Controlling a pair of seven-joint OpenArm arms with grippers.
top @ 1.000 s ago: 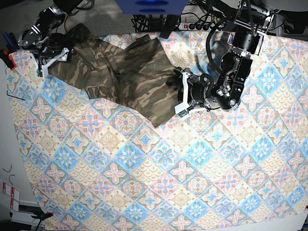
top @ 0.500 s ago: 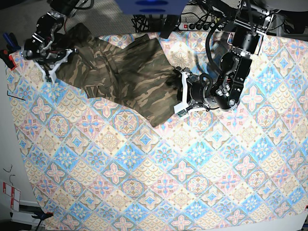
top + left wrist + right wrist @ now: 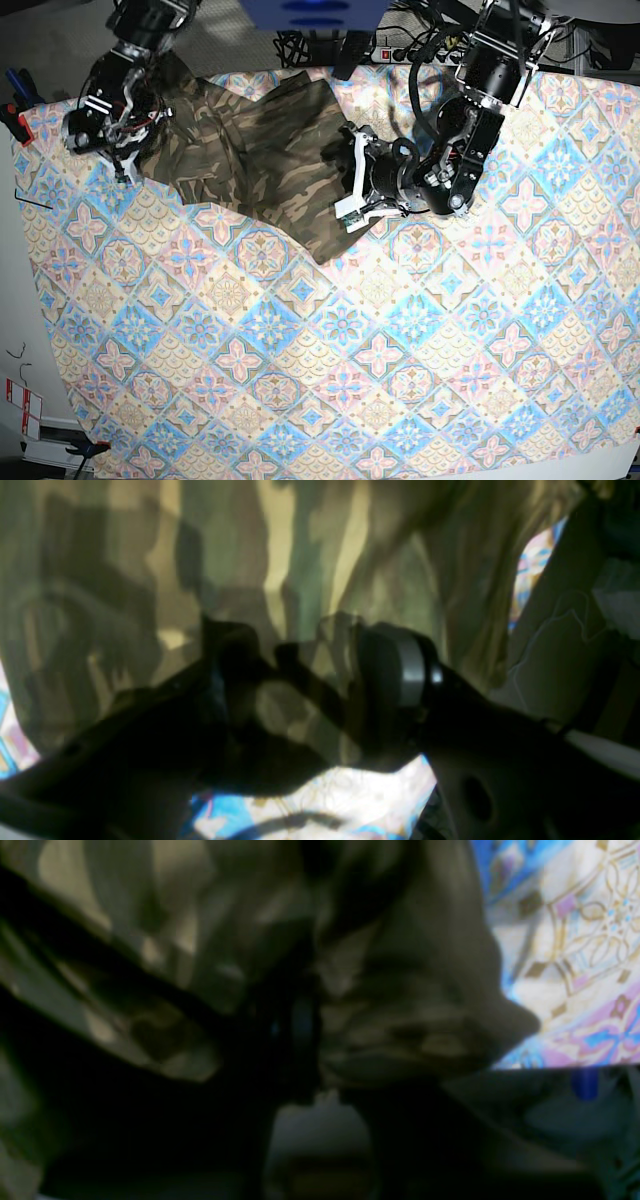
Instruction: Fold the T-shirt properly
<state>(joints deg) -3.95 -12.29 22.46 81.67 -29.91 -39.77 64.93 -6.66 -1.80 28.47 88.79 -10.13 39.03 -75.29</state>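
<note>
My right gripper should release the edge of the camouflage T-shirt, now pinched against its dark fingers, onto the bare tablecloth (image 3: 156,219), at a spot just in front of the shirt's bunched cloth.
The camouflage T-shirt (image 3: 255,160) lies crumpled at the table's top left, its hem corner pointing toward the middle. At the shirt's left edge my right gripper (image 3: 128,158) is closed. In the right wrist view, bunched cloth (image 3: 410,990) is pinched against its dark fingers (image 3: 295,1030). My left gripper (image 3: 349,190) reaches in from the right, with its white fingers apart astride the shirt's right edge. Loose cloth (image 3: 300,555) lies beneath that gripper's dark fingers (image 3: 235,680) in the left wrist view.
The tile-patterned tablecloth (image 3: 350,350) covers the whole table. A power strip and cables (image 3: 400,50) run along the back edge, beside a blue object (image 3: 315,12). Small red and blue tools (image 3: 14,105) sit off the left edge.
My right gripper slid onto the shirt's left edge and closed on the cloth. My left arm shifted left and up, further over the shirt's right edge.
</note>
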